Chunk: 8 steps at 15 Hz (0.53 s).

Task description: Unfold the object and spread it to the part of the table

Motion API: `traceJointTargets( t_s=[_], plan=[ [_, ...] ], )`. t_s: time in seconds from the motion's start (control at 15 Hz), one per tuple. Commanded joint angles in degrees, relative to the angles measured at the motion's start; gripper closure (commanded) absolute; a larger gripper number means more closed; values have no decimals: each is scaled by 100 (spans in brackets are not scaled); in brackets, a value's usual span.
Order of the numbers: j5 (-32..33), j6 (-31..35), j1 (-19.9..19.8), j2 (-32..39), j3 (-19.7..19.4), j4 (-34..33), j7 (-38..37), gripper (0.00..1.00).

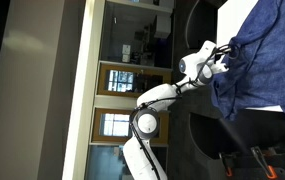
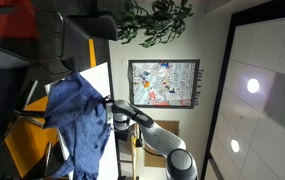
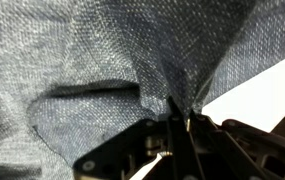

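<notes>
I will release the pinched fold of cloth close to the white table's edge point(image 1: 220, 50), next to the dark chair.
The dark blue mottled cloth point(image 1: 267, 55) lies wrinkled over the white table point(image 1: 237, 15); both exterior views are turned sideways. It also shows in an exterior view point(image 2: 82, 125) draped over the table point(image 2: 97, 75). In the wrist view the cloth point(image 3: 102, 60) fills most of the picture, with a bare patch of table point(image 3: 257, 95) at the right. My gripper point(image 3: 179, 118) is shut on a pinched fold of the cloth, which rises in a taut ridge from the fingertips. In the exterior views the gripper point(image 1: 225, 62) point(image 2: 106, 101) sits at the cloth's edge.
Dark chairs point(image 1: 212, 135) stand near the table's edge, and another dark chair point(image 2: 87, 25) shows beside the table. A plant point(image 2: 157, 20), a framed picture point(image 2: 164, 82) and windows point(image 1: 122, 78) are on the walls behind.
</notes>
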State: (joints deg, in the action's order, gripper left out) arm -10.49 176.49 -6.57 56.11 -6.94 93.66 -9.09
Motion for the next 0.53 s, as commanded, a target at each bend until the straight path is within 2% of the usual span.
traceJointTargets(
  t_s=[0.0,0.47],
  plan=[
    [-148,330,-54,357,100,-824,-287,99],
    [-407,135,-7,1464,180,-2986,-820,99]
  ],
)
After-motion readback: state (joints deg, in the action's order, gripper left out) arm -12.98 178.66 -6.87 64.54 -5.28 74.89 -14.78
